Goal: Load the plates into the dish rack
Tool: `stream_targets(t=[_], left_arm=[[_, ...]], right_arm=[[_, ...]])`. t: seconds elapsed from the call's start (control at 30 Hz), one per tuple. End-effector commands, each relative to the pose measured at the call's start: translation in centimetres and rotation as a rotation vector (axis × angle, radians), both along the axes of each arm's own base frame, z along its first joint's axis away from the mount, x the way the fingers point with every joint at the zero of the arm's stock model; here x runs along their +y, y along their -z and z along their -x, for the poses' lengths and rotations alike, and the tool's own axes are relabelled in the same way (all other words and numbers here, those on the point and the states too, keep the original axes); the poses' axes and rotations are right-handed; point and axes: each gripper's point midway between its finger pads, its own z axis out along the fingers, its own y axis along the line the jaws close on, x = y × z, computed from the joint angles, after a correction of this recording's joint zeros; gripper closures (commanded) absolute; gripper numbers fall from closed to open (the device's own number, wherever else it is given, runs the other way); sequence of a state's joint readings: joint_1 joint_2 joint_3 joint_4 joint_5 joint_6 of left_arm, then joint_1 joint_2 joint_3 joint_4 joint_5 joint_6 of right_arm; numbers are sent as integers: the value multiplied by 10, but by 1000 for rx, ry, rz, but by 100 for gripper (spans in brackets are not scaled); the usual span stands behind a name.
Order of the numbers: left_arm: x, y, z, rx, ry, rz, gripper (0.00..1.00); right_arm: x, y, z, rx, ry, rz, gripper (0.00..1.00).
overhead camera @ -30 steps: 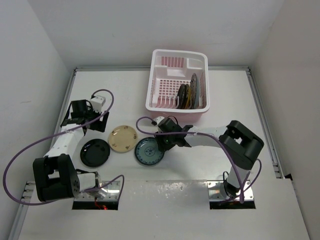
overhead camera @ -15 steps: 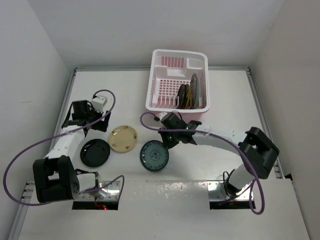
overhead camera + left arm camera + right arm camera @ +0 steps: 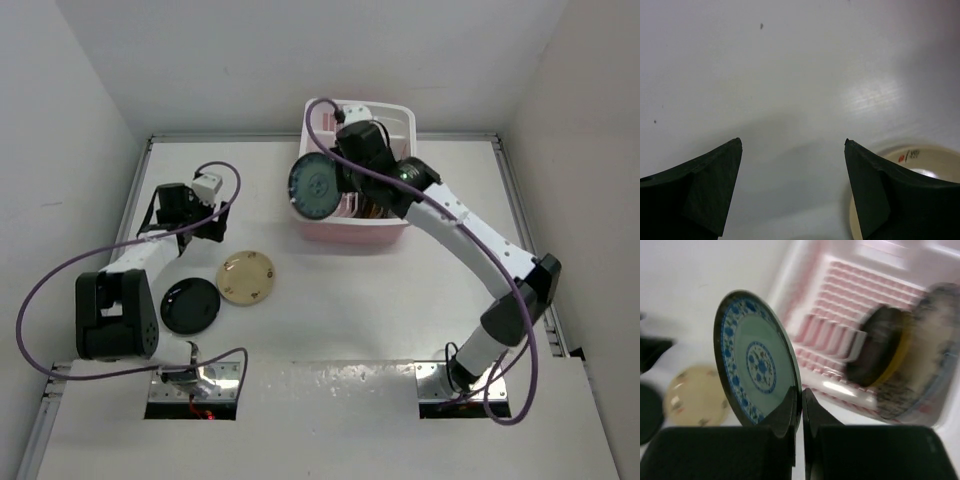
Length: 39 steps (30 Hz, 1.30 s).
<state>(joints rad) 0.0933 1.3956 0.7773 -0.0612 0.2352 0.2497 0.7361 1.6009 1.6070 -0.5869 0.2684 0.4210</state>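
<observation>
The near-side rim [image 3: 243, 304] of the cream plate is beside the glossy black plate. My left gripper will go there next and close on it.
My right gripper [image 3: 338, 180] is shut on the rim of the blue-green patterned plate [image 3: 315, 186] and holds it upright in the air at the left front edge of the pink-and-white dish rack [image 3: 400, 128]. The right wrist view shows that plate [image 3: 756, 370] on edge, with the rack [image 3: 840, 300] behind it. Several plates [image 3: 378, 205] stand in the rack's right side. A cream plate [image 3: 246, 277] and a glossy black plate [image 3: 190, 304] lie flat on the table. My left gripper [image 3: 205, 225] is open and empty above the table, just left of the cream plate [image 3: 920, 160].
White walls close in the table on the left, back and right. A purple cable loops from each arm. The arm bases sit at the near edge.
My right gripper has lifted the blue-green plate off the table and carried it up and back to the rack's front left. The left gripper has shifted slightly toward the back.
</observation>
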Motion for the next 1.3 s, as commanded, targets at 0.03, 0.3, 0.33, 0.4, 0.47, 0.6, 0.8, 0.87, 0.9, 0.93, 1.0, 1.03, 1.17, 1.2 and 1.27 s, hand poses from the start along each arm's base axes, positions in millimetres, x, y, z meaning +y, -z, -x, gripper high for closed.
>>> stream_targets(t=[0.03, 0.3, 0.33, 0.4, 0.47, 0.6, 0.8, 0.87, 0.9, 0.93, 1.0, 1.03, 1.17, 1.2, 1.27], left_arm=[[-8, -28, -57, -135, -25, 8, 13], [-7, -44, -131, -206, -33, -19, 14], [-6, -45, -134, -210, -26, -30, 14], [1, -42, -139, -215, -27, -49, 14], [8, -37, -141, -211, -41, -50, 14], [24, -34, -141, -209, -72, -40, 14], [37, -18, -131, -178, -92, -21, 14], [42, -20, -129, -187, -103, -23, 14], [42, -19, -129, -188, -103, -23, 14], [47, -14, -125, -178, -114, -23, 14], [46, -16, -125, -187, -106, -19, 14], [46, -18, -126, -196, -106, -20, 14], [43, -16, -122, -195, -97, -14, 14], [44, -17, -123, -204, -97, -15, 14], [43, -18, -121, -205, -97, -15, 14]], right_arm=[[-90, -15, -49, -138, 533, 356, 100], [-99, 3, -87, -212, 714, 642, 100], [-99, 3, -88, -217, 722, 650, 100], [-101, 10, -91, -226, 747, 695, 100], [-104, 13, -90, -244, 769, 746, 100], [-102, 29, -91, -234, 749, 803, 100], [-93, 49, -91, -233, 721, 893, 100], [-90, 52, -90, -231, 702, 925, 100], [-92, 52, -90, -242, 715, 947, 100], [-92, 52, -92, -242, 704, 972, 100], [-87, 53, -93, -260, 704, 984, 100], [-86, 58, -94, -254, 690, 1005, 100], [-81, 73, -99, -258, 682, 1047, 100], [-81, 75, -99, -256, 675, 1071, 100], [-81, 85, -99, -240, 658, 1090, 100]])
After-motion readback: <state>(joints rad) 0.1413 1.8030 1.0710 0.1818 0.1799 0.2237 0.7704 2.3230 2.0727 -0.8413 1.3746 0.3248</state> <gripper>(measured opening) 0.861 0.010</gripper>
